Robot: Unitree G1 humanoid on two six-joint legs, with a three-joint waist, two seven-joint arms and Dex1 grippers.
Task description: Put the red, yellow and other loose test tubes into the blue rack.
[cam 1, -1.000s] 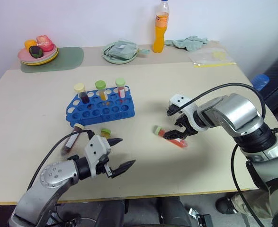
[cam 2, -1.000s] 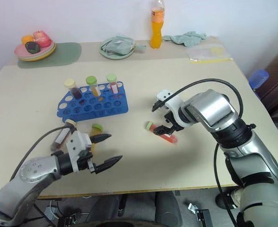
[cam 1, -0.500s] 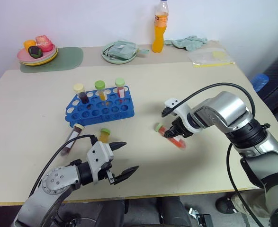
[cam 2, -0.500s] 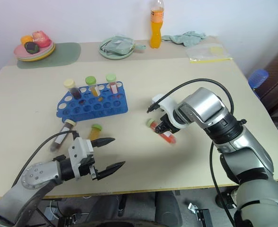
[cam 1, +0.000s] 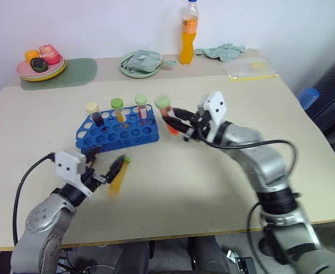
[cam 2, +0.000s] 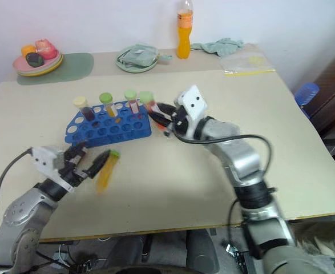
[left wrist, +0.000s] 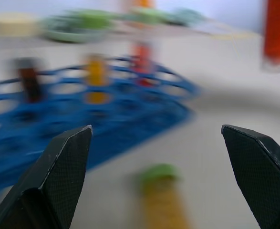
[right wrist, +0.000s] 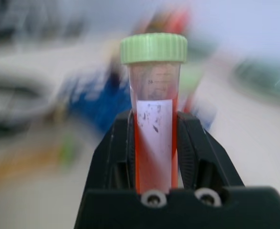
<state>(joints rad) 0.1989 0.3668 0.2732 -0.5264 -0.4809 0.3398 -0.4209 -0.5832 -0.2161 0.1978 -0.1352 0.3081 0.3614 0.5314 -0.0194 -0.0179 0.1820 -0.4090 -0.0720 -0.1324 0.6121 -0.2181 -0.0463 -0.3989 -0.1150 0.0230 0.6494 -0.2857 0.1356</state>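
My right gripper needs to release the red test tube in the blue rack's front corner hole [cam 1: 148,131], the one farthest from my left gripper. The tube is now in the air just off the rack.
The blue rack [cam 1: 121,132] stands left of centre with three capped tubes upright in its back row. My right gripper [cam 1: 177,121] is shut on a red test tube with a green cap [cam 1: 166,109] and holds it in the air just off the rack's right end. In the right wrist view the red tube [right wrist: 154,129] stands clamped between both fingers. A yellow test tube with a green cap [cam 1: 117,178] lies on the table in front of the rack. My left gripper [cam 1: 103,160] is open right beside it, and the yellow tube [left wrist: 161,202] lies between its spread fingers.
Along the far edge are a tall orange bottle [cam 1: 188,34], a green plate [cam 1: 134,69] holding a cloth, a plate of fruit [cam 1: 40,64] on a green mat, a crumpled cloth [cam 1: 224,51] and a plastic bag [cam 1: 250,67].
My right gripper shut on the red tube, lifted it off the table and carried it left to the rack's end. My left gripper swung left and forward to the yellow tube.
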